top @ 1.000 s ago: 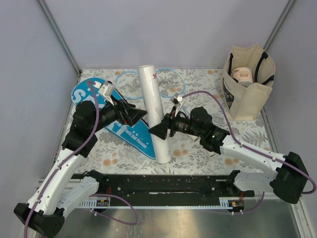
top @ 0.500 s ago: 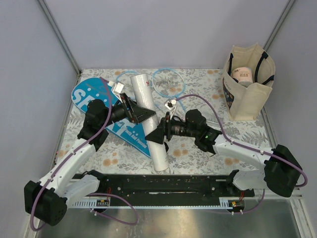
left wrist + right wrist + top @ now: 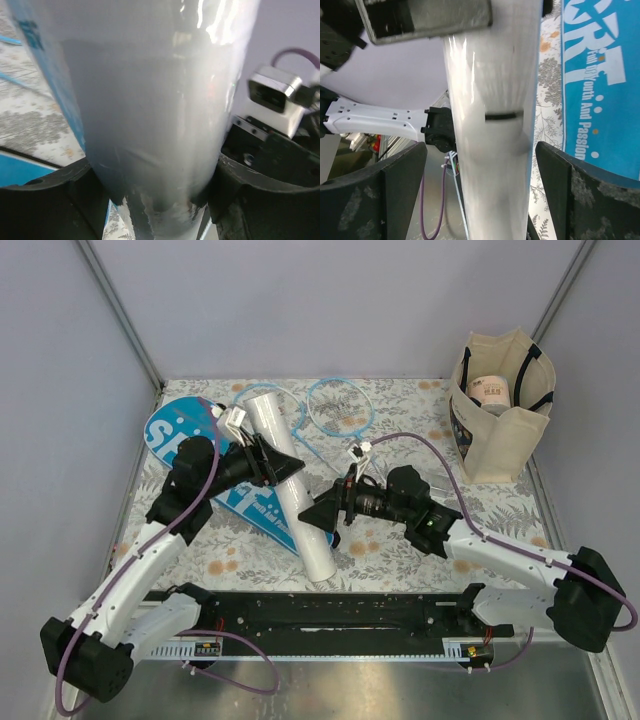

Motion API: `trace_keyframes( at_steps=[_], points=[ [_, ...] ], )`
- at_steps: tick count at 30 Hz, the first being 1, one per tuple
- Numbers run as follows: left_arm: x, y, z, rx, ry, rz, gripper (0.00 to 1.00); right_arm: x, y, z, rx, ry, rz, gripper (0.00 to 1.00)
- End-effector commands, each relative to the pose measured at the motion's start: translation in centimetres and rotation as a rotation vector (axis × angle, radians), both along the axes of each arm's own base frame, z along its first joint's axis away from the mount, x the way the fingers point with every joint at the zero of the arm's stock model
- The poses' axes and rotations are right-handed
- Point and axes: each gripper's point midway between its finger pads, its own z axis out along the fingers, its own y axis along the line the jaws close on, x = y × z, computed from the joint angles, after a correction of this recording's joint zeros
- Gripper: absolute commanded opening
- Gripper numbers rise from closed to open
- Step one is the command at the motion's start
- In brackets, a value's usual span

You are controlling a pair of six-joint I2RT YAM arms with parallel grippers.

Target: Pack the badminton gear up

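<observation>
My left gripper will release the white tube on the floral table (image 3: pixel 206 531) between the blue "SPORT" cover and black rail.
The white tube (image 3: pixel 292 488) is held slanted above the floral table, its far end toward the back left. My left gripper (image 3: pixel 288 466) is shut on its upper half; in the left wrist view the tube (image 3: pixel 150 100) fills the space between the two dark jaws of the left gripper (image 3: pixel 155 202). My right gripper (image 3: pixel 314 512) straddles the lower half and stands open, with gaps on both sides of the tube (image 3: pixel 495 100) in the right wrist view. The blue "SPORT" cover (image 3: pixel 235 502) lies flat under the tube. Light-blue racket hoops (image 3: pixel 340 406) lie at the back.
A beige tote (image 3: pixel 505 430) with black handles stands at the back right, a pale roll (image 3: pixel 490 390) inside it. Grey walls close in the table on three sides. The black arm-mount rail (image 3: pixel 330 612) runs along the near edge.
The tube's far end has swung to the left. My left gripper has closed on the tube, and my right gripper has opened and let go of it.
</observation>
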Motion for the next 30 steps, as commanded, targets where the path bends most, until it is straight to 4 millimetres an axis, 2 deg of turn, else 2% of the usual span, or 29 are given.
trace_keyframes(
  at_steps=[1,2,5,7,8,9,12,15,17,20,24,28,30],
  points=[
    [2.9,4.3,0.6,0.138,0.062,0.277,0.49,0.7,-1.6,0.0,-0.012,-0.013,-0.102,1.0],
    [3.3,5.4,0.1,0.176,0.092,0.326,0.49,0.6,-2.1,0.1,-0.01,-0.015,-0.118,1.0],
    [5.0,10.8,-1.4,0.285,0.187,0.564,0.49,0.9,-3.4,-0.7,-0.031,-0.006,-0.18,1.0],
    [5.9,14.8,-2.7,0.338,0.238,0.72,0.52,2.8,-4.9,-1.7,-0.037,0.07,-0.343,1.0],
    [6.2,16.9,-3.5,0.354,0.276,0.803,0.52,4.2,-6.4,-2.8,-0.051,0.146,-0.475,1.0],
    [6.3,18.7,-4.2,0.36,0.309,0.865,0.52,4.7,-7.6,-3.4,-0.063,0.184,-0.533,0.99],
    [6.5,23.4,-6.5,0.365,0.406,1.021,0.52,4.5,-8.8,-3.3,-0.096,0.139,-0.491,1.0],
    [6.3,27.1,-8.7,0.371,0.499,1.15,0.54,4.4,-10.4,-4.1,-0.183,0.136,-0.524,1.0],
    [6.3,29.1,-10.0,0.389,0.539,1.221,0.59,4.8,-12.0,-4.8,-0.252,0.13,-0.592,1.0],
    [6.3,31.0,-12.0,0.371,0.602,1.313,0.59,5.5,-14.2,-5.4,-0.317,0.085,-0.686,0.99],
    [5.3,33.4,-14.5,0.451,0.698,1.416,0.6,6.0,-16.0,-5.8,-0.362,0.032,-0.756,1.0],
    [4.0,35.8,-17.2,0.58,0.798,1.478,0.62,5.6,-15.8,-5.5,-0.347,0.014,-0.725,1.0],
    [3.5,36.4,-18.7,0.595,0.869,1.496,0.62,5.5,-15.8,-5.6,-0.343,0.008,-0.716,1.0]
  ],
)
